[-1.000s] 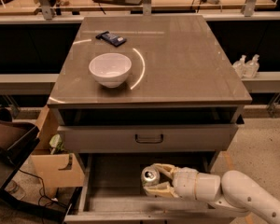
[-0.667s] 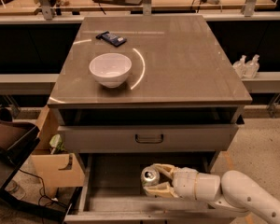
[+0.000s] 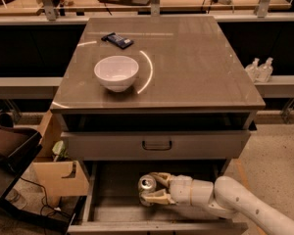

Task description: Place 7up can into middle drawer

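Note:
Next, my gripper lets go of the 7up can on the bottom of the middle drawer, close to its front edge (image 3: 141, 207).
The 7up can (image 3: 147, 183), a small silver can with a shiny top, stands upright inside the open middle drawer (image 3: 108, 214), a wide shallow grey tray pulled out below the cabinet top. My gripper (image 3: 150, 189) reaches in from the lower right on a white arm and its tan fingers (image 3: 159, 197) are closed around the can, one on each side. The can is low in the drawer, at or just above its floor; I cannot tell which.
Above is a closed drawer front with a dark handle (image 3: 157, 145). On the cabinet top stand a white bowl (image 3: 116, 72) and a dark flat snack bar (image 3: 117, 40). A cardboard box (image 3: 59, 173) sits left of the cabinet. Two small bottles (image 3: 259, 70) stand at right.

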`<state>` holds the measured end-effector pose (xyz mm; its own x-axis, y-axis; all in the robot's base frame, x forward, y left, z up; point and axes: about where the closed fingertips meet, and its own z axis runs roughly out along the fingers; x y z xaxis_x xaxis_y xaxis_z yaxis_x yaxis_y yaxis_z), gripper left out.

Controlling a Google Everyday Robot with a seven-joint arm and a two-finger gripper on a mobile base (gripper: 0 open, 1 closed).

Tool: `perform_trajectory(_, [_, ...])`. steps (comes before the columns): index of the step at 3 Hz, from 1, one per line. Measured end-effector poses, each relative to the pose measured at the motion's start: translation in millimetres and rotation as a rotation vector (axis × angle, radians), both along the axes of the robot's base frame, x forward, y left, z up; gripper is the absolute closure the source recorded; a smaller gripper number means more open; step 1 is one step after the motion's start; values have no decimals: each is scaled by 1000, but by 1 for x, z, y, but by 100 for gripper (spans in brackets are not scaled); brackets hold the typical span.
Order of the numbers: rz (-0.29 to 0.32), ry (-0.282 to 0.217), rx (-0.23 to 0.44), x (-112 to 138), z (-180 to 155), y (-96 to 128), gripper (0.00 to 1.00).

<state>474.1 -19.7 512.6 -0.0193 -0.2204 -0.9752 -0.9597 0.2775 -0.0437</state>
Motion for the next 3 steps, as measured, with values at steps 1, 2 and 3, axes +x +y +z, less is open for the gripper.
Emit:
perform_trajectory(1, [45, 29, 8, 9, -22, 8, 100])
perform_trajectory(2, [79, 47, 6, 16, -38, 14, 100])
perform_trajectory(3, [100, 38, 45, 14, -65, 22, 100])
